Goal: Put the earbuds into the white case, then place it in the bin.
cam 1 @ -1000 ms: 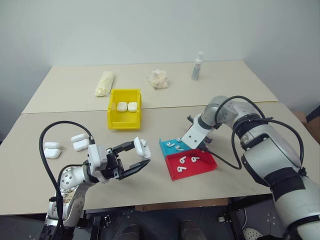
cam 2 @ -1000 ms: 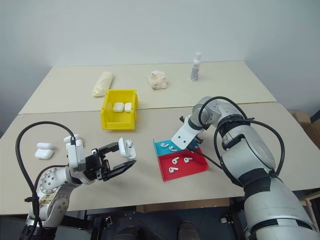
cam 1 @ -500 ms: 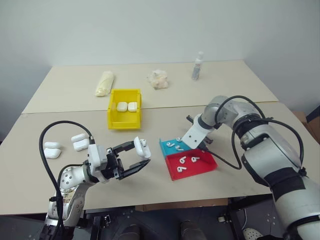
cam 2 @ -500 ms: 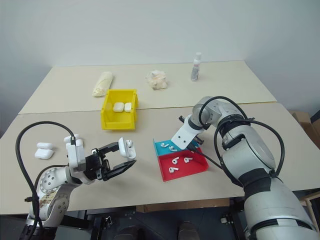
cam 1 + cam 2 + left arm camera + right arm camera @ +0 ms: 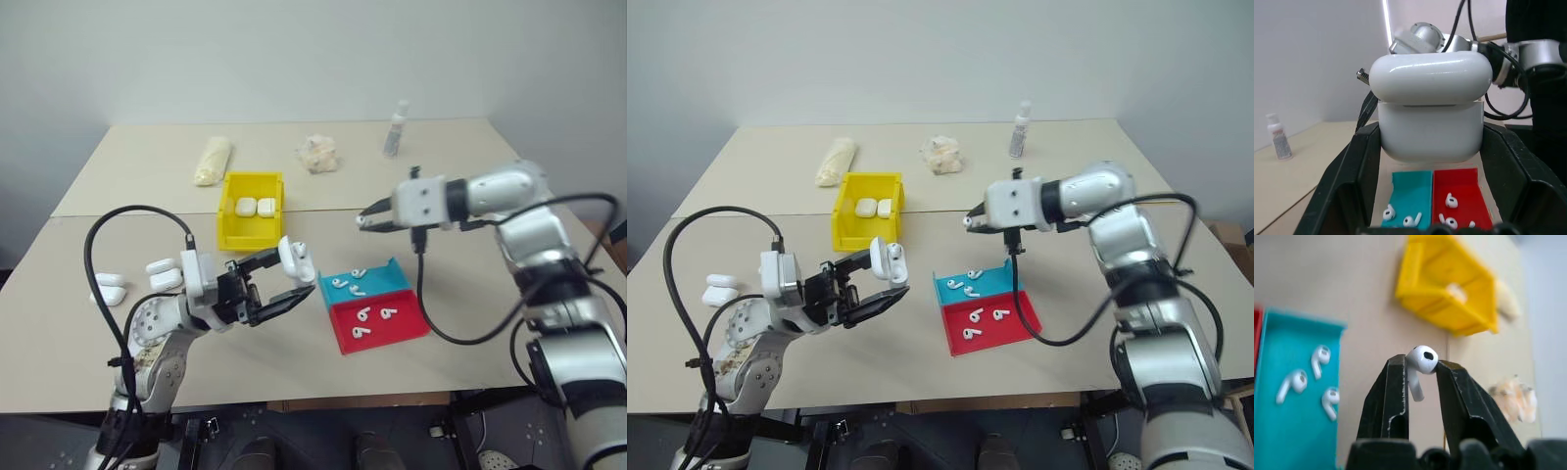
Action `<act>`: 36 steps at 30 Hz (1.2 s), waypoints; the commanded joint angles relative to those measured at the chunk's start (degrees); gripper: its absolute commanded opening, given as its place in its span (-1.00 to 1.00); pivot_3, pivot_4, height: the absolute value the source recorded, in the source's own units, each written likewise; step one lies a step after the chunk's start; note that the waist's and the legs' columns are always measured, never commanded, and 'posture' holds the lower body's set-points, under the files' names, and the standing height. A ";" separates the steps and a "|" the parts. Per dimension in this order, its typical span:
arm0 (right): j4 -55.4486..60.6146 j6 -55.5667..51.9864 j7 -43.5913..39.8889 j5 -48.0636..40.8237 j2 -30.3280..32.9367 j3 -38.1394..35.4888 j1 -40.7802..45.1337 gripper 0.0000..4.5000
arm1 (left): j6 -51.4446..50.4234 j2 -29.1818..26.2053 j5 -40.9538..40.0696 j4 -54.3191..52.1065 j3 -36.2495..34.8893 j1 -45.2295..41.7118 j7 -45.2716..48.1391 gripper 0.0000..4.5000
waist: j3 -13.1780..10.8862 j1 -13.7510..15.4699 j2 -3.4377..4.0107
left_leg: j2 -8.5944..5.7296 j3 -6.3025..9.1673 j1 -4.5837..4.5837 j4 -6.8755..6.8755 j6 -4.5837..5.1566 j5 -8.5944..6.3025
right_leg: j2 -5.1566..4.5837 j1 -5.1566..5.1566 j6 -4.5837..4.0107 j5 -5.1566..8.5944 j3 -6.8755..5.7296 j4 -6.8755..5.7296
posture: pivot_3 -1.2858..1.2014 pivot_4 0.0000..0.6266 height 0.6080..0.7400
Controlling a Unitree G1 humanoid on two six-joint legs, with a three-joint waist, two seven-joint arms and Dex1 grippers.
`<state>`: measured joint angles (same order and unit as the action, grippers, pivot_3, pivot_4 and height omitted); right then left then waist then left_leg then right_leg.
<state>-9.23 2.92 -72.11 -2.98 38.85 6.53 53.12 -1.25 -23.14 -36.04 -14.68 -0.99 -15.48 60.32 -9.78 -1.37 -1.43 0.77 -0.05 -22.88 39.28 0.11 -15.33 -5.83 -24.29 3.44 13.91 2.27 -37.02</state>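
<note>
The robot's right gripper will release the earbud in the white case [image 5: 355, 254] above the back edge of the blue tray. The earbud now hovers behind that tray.
My left gripper [image 5: 286, 281] is shut on the white case [image 5: 1430, 110], held up above the table with its lid ajar. My right gripper [image 5: 1420, 371] pinches one earbud [image 5: 1419, 361] by the head between its black fingertips. It hovers in the air [image 5: 364, 221] above and behind the blue tray [image 5: 390, 275], to the right of the case. More earbuds [image 5: 351, 285] lie in the blue tray, and others [image 5: 373, 315] in the red tray [image 5: 407, 330]. The yellow bin [image 5: 231, 236] stands behind the left gripper with two white cases [image 5: 255, 207] inside.
Several spare white cases [image 5: 163, 273] lie at the table's left. A rolled cloth [image 5: 212, 160], a crumpled tissue [image 5: 319, 154] and a spray bottle [image 5: 396, 129] stand on the far table. Black cables hang from both wrists.
My right gripper has lifted out of the blue tray with an earbud and swung up to point left. The left gripper has risen a little with the case. The camera view has shifted.
</note>
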 commanded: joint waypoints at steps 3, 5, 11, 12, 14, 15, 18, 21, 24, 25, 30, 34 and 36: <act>26.58 -26.07 12.18 -19.88 0.07 -15.52 -7.92 -0.60 | -1.16 2.22 -2.42 -0.21 1.94 -4.90 1.79 0.22 | 0.00 0.46 0.00 | 0.00 0.01 0.01 0.03 0.01 -0.01 | 0.01 0.03 0.00 0.00 -0.01 0.00 | 0.03 -0.52 1.00; 33.35 -33.52 17.58 -29.18 -1.36 -20.76 -10.73 -0.60 | -1.43 3.29 -2.71 0.24 2.83 -6.47 2.48 0.22 | 0.01 0.58 -0.02 | -0.01 0.02 0.03 0.05 0.02 -0.01 | 0.02 0.09 0.00 0.00 0.00 0.00 | 0.03 -0.52 1.00; 45.78 -41.83 30.24 -54.43 -6.84 -29.12 -20.10 -0.60 | -2.87 6.16 -3.20 0.96 4.59 -10.90 2.49 0.22 | 0.03 0.58 -0.04 | -0.02 0.06 0.02 0.11 0.07 -0.03 | 0.04 0.16 0.02 -0.01 -0.02 0.04 | 0.03 -0.52 1.00; 47.45 -41.26 31.38 -56.72 -8.00 -29.06 -22.04 -0.60 | -3.37 6.26 -3.20 0.65 4.81 -11.31 2.44 0.22 | 0.03 0.59 -0.04 | -0.02 0.05 0.04 0.11 0.09 -0.04 | 0.05 0.18 0.02 -0.01 -0.02 0.04 | 0.03 -0.52 1.00; 49.54 -41.29 35.70 -62.28 -10.36 -27.41 -24.54 -0.60 | -4.27 6.11 -3.48 0.00 5.05 -11.74 2.67 0.22 | 0.03 0.33 -0.04 | -0.01 0.06 0.04 0.14 0.12 -0.06 | 0.09 0.18 0.02 -0.01 -0.01 0.05 | 0.03 -0.52 1.00; 51.00 -40.46 35.99 -62.13 -10.84 -26.24 -25.84 -0.60 | -4.32 6.16 -3.48 -0.08 5.08 -11.92 2.88 0.22 | 0.03 0.24 -0.04 | -0.01 0.04 0.04 0.14 0.13 -0.06 | 0.09 0.16 0.02 -0.01 0.03 0.02 | 0.03 -0.52 1.00; 53.87 -39.10 34.85 -61.64 -9.99 -23.87 -28.53 -0.60 | -4.81 6.27 -3.71 -0.31 4.88 -12.07 3.08 0.22 | 0.03 0.26 -0.04 | 0.00 0.06 0.06 0.19 0.13 -0.06 | 0.13 0.17 0.02 0.00 0.03 0.05 | 0.03 -0.52 1.00; 53.79 -38.32 36.22 -63.05 -9.91 -22.90 -28.49 -0.60 | -5.04 6.36 -3.72 -0.28 4.80 -12.00 3.43 0.22 | 0.03 0.33 -0.04 | 0.01 0.07 0.03 0.38 0.24 -0.13 | 0.15 0.20 0.02 0.00 0.03 0.08 | 0.03 -0.52 1.00; 53.44 -38.03 36.56 -62.84 -9.30 -21.69 -28.54 -0.60 | -5.19 6.49 -3.64 -0.34 4.94 -11.89 3.61 0.22 | 0.03 0.49 -0.04 | 0.02 0.08 0.04 0.46 0.30 -0.16 | 0.16 0.25 0.03 0.00 0.02 0.24 | 0.03 -0.52 1.00; 53.36 -37.87 36.39 -62.32 -9.18 -21.11 -28.79 -0.60 | -5.20 6.56 -3.60 -0.33 5.00 -11.85 3.61 0.22 | 0.03 0.49 -0.04 | 0.02 0.09 0.04 0.46 0.30 -0.16 | 0.16 0.24 0.03 0.00 0.02 0.24 | 0.03 -0.52 1.00; 52.73 -36.89 35.75 -60.37 -8.86 -19.34 -30.51 -0.60 | -5.00 6.68 -3.26 -0.17 5.04 -11.75 3.75 0.22 | 0.03 0.51 -0.04 | 0.03 0.08 0.01 0.46 0.35 -0.19 | 0.18 0.24 0.03 0.00 0.02 0.24 | 0.03 -0.52 1.00; 52.49 -35.75 35.20 -58.56 -8.52 -18.08 -32.35 -0.60 | -4.57 6.85 -3.18 -0.18 4.90 -11.64 3.85 0.22 | 0.03 0.54 -0.04 | 0.03 0.08 0.02 0.47 0.35 -0.19 | 0.18 0.24 0.03 0.00 0.02 0.26 | 0.03 -0.52 1.00; 52.42 -35.31 35.04 -58.09 -8.59 -17.69 -32.46 -0.60 | -4.43 6.95 -3.17 -0.14 4.87 -11.61 3.91 0.22 | 0.03 0.51 -0.04 | 0.03 0.08 0.02 0.49 0.35 -0.19 | 0.18 0.24 0.03 0.00 0.03 0.25 | 0.03 -0.52 1.00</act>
<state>42.12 -34.54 -36.65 -61.32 29.92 -11.22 20.56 -6.36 -16.48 -38.47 -12.78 4.08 -26.50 64.02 -9.75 -0.85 -1.47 0.80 0.02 -22.86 39.77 0.46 -15.52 -5.65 -24.04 3.47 13.91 2.29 -36.77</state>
